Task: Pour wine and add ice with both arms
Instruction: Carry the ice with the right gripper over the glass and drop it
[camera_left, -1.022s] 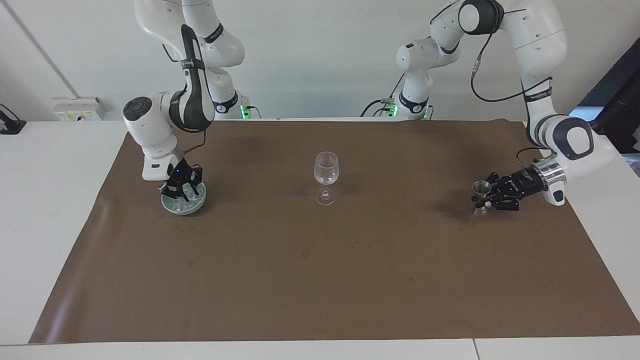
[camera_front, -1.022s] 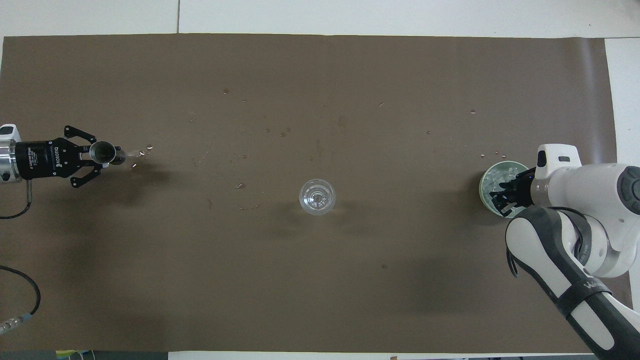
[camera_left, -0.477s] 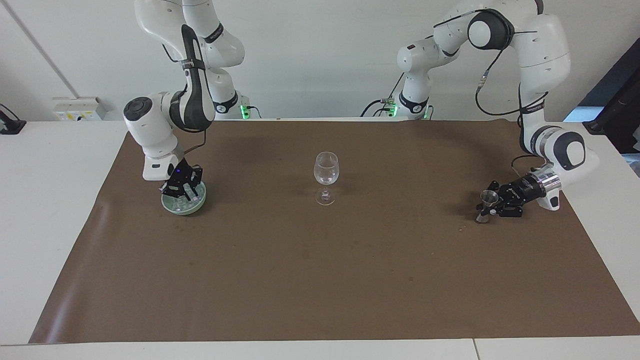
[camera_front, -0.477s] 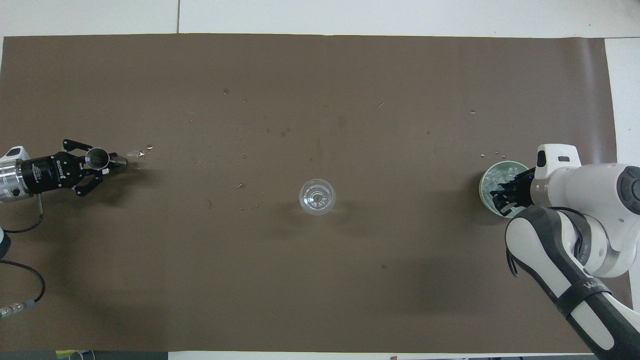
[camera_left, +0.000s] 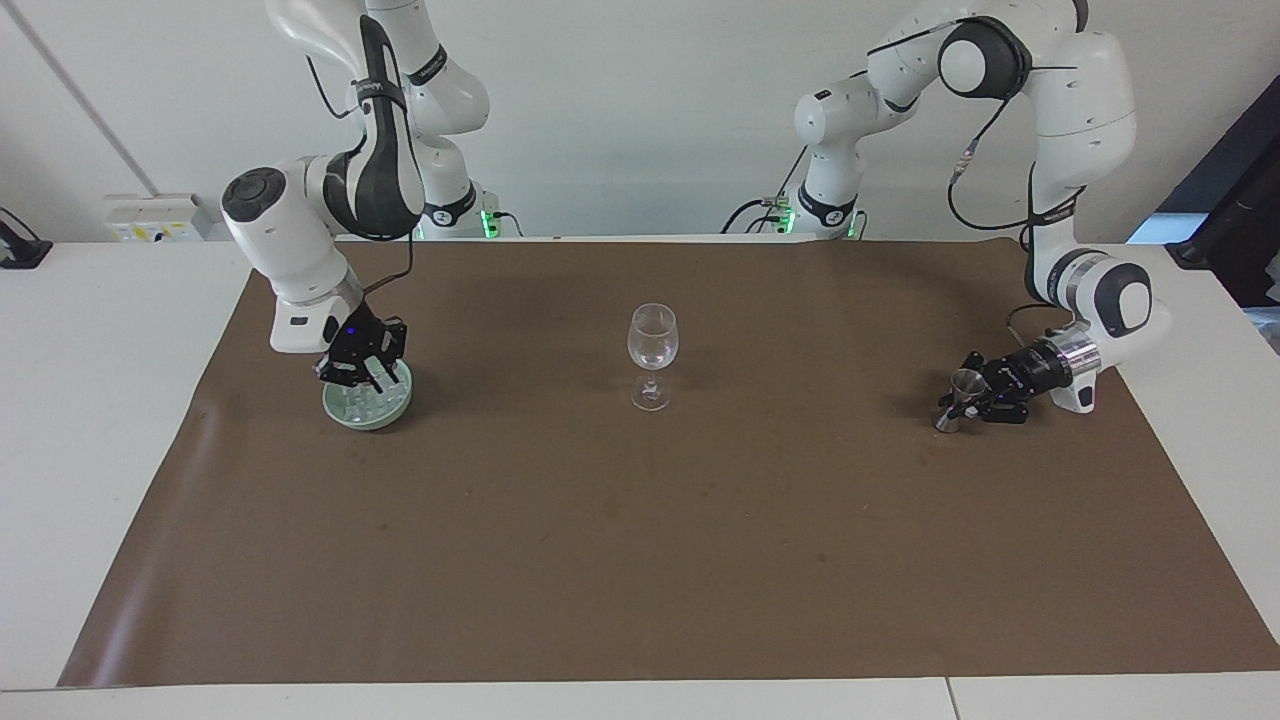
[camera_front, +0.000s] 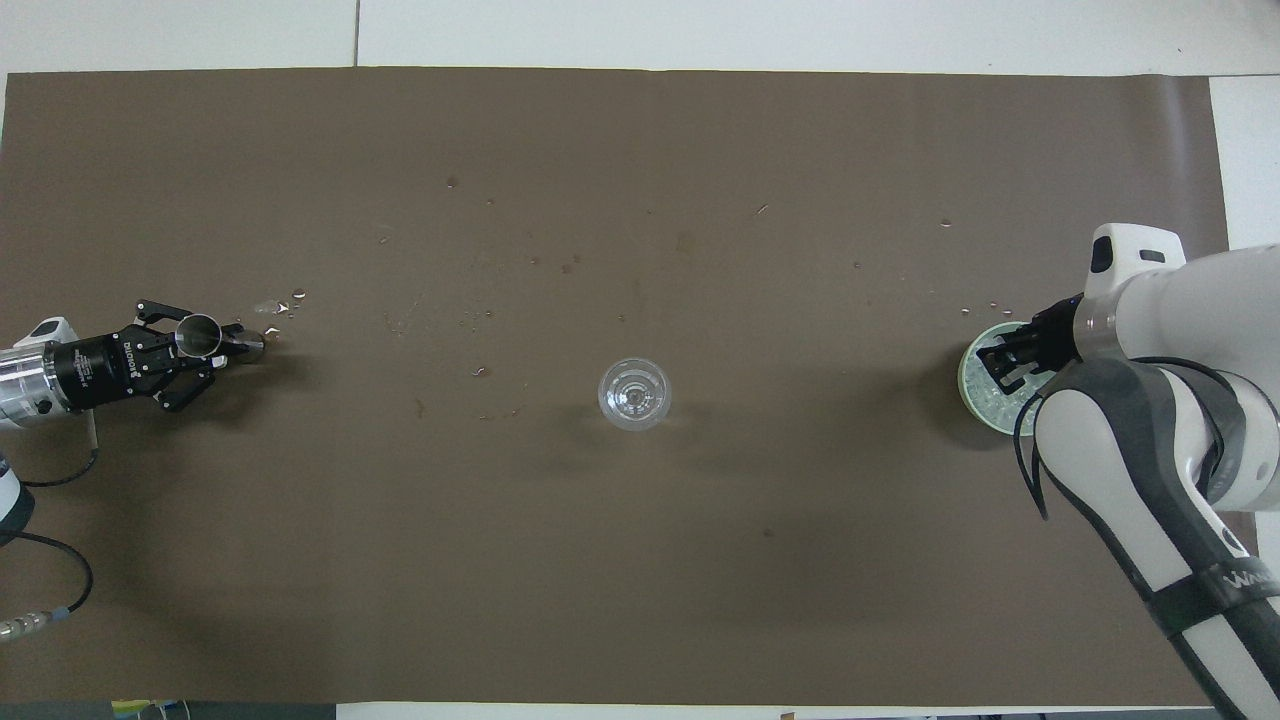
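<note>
My right gripper is set to release the ice next. It will let it go inside the clear stemmed glass (camera_front: 635, 394) in the middle of the mat.
A clear stemmed glass (camera_left: 652, 345) (camera_front: 633, 393) stands upright mid-mat. Toward the left arm's end, my left gripper (camera_left: 968, 400) (camera_front: 212, 340) is shut on a small metal jigger (camera_left: 965, 381) (camera_front: 198, 331), held tilted just above the mat. Toward the right arm's end sits a pale green bowl (camera_left: 370, 422) (camera_front: 965, 385) with ice (camera_left: 362, 405) (camera_front: 990, 402) in it. My right gripper (camera_left: 370, 383) (camera_front: 997, 365) hangs partly closed just over the bowl. Whether a cube sits between its fingertips does not show.
A brown mat (camera_left: 640, 560) (camera_front: 640, 580) covers the white table (camera_left: 100, 400). Small drops and clear bits (camera_front: 285, 303) lie scattered on the mat, most of them farther from the robots than the glass.
My right gripper closed a little more and rose out of the bowl. My left gripper, still holding the jigger, sank lower and drew back toward the robots.
</note>
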